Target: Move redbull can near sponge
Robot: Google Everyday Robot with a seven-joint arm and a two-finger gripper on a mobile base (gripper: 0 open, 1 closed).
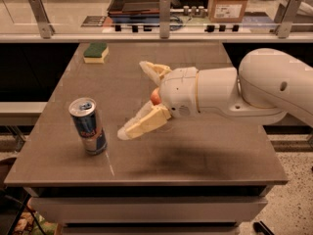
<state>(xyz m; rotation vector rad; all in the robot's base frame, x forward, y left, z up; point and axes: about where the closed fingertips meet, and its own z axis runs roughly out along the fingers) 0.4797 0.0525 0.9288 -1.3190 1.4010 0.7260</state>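
My gripper should move to the redbull can next, and then it will close around the middle of its side (89,128), below the can's top rim.
The redbull can (88,126) stands upright at the front left of the brown table (205,151). The sponge (96,52), green top over a yellow base, lies at the table's far left corner. My gripper (133,98) is open and empty over the middle of the table, its two cream fingers spread wide and pointing left. The near fingertip is a short way right of the can and does not touch it. The arm's white body (254,89) reaches in from the right.
A red apple (155,97) sits on the table behind the gripper, mostly hidden by it. A glass rail with metal posts (165,14) runs along the far edge. Boxes and a tray lie on the counter beyond.
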